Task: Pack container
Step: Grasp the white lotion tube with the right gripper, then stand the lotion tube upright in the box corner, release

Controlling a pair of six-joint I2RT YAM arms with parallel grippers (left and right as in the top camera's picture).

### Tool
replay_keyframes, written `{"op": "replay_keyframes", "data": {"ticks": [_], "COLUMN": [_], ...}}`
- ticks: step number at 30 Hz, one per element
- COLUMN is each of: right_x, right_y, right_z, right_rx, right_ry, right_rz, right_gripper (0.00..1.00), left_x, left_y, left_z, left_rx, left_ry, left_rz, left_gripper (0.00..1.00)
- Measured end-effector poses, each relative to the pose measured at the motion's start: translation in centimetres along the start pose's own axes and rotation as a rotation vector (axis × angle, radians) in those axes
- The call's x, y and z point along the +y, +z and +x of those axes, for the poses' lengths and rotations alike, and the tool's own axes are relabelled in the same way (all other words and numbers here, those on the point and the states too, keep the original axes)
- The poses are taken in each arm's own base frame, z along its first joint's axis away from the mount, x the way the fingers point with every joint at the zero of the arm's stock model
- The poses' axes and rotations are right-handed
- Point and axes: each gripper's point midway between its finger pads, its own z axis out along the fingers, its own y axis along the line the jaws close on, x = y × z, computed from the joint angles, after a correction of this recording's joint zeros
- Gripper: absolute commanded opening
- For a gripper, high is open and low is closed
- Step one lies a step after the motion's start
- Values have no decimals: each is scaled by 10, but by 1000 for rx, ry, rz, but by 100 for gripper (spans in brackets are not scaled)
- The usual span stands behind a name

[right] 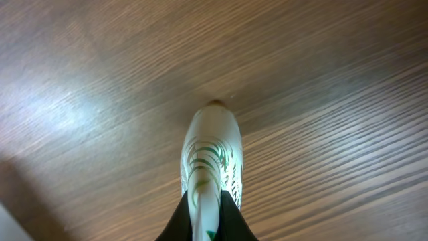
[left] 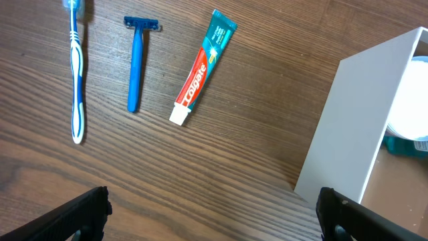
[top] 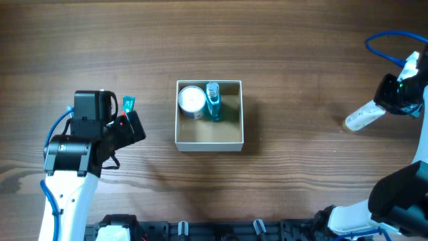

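Observation:
The robot's right gripper should release the white tube upright between the blue bottle and the container's white side (top: 229, 102).
The container (top: 209, 143), a square white-walled box with a tan inside, sits mid-table. It holds a round white-lidded jar (top: 192, 100) and a blue bottle (top: 213, 101). Its white wall shows at the right of the left wrist view (left: 354, 127). My left gripper (top: 132, 127) is open and empty (left: 214, 214), left of the box. Beyond it lie a toothpaste tube (left: 202, 67), a blue razor (left: 136, 63) and a blue-white toothbrush (left: 77, 73). My right gripper (top: 390, 99) is at the far right, shut (right: 207, 217) on a white tube with green print (right: 210, 150), whose far end (top: 361, 118) is at the tabletop.
The dark wooden table (top: 301, 53) stretches between the box and the right arm. A blue cable (top: 384, 40) loops above the right wrist. A black rail (top: 221, 231) runs along the front edge.

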Motion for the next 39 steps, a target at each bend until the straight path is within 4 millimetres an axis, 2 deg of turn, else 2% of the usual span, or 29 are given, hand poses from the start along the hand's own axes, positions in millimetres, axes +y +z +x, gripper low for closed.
{"op": "replay_keyframes", "data": {"ticks": [2, 4, 9, 11, 13, 15, 19, 22, 24, 25, 36, 37, 39], "right_x": [14, 42, 143, 178, 212, 236, 282, 309, 316, 322, 354, 355, 356], "right_y": [-4, -20, -126, -159, -172, -173, -160, -131, -113, -97, -23, -18, -15], "right_z": [12, 25, 43, 59, 79, 91, 111, 117, 117, 115, 104, 103, 103], "right_rx": [45, 79, -104, -189, -220, -228, -205, -145, -108, -81, -8, -3, 1], "right_ry": [-36, -113, -412, -500, -575, -618, -668, -694, -696, -692, -694, -694, -694], "right_rz": [-16, -41, -151, -208, -264, -291, -318, -292, -265, -240, -179, -175, -172], "right_gripper": [4, 4, 4, 4, 4, 4, 4, 4, 4, 4, 4, 6, 19], "left_x": [0, 0, 0, 0, 0, 0, 0, 0, 0, 0, 0, 0, 0], "left_y": [0, 0, 0, 0, 0, 0, 0, 0, 0, 0, 0, 0, 0], "left_z": [0, 0, 0, 0, 0, 0, 0, 0, 0, 0, 0, 0, 0], "left_rx": [0, 0, 0, 0, 0, 0, 0, 0, 0, 0, 0, 0, 0], "left_ry": [0, 0, 0, 0, 0, 0, 0, 0, 0, 0, 0, 0, 0], "left_rz": [0, 0, 0, 0, 0, 0, 0, 0, 0, 0, 0, 0, 0], "left_gripper": [100, 100, 100, 100, 100, 100, 100, 100, 100, 100, 100, 100, 100]}}
